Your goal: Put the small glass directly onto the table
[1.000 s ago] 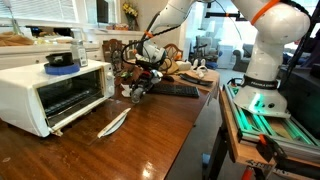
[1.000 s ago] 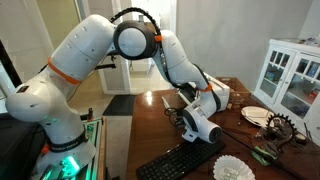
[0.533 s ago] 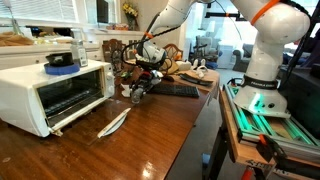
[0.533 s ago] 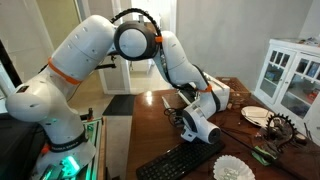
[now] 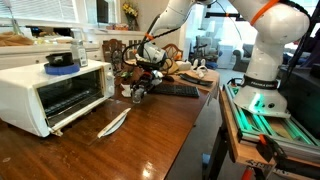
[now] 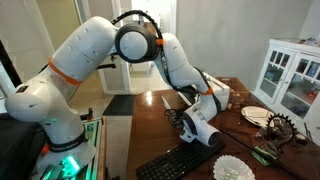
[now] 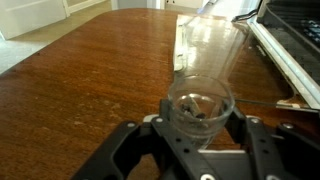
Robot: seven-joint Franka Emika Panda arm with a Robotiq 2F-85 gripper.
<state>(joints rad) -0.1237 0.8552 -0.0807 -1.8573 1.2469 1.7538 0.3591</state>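
Note:
My gripper is to release the small glass on the bare table [image 5: 139,98] [image 7: 196,138] between the toaster oven's open glass door and the black keyboard.
In the wrist view the small glass [image 7: 198,103], short and clear, stands between my gripper's [image 7: 198,138] two black fingers [image 7: 150,137], and both fingers touch its sides. Its base is at or just above the glossy reddish-brown table [image 7: 90,70]; I cannot tell whether it touches. In both exterior views the gripper [image 5: 138,91] [image 6: 186,124] is low over the table [image 5: 150,140], next to the white toaster oven [image 5: 55,90]. In the first the glass can be seen in the gripper; in the second the arm hides it.
The toaster oven's open glass door [image 7: 290,50] is just beyond the glass. A black keyboard [image 5: 176,90] [image 6: 180,160], a white napkin [image 6: 232,170] and a plate [image 6: 255,115] are on the table.

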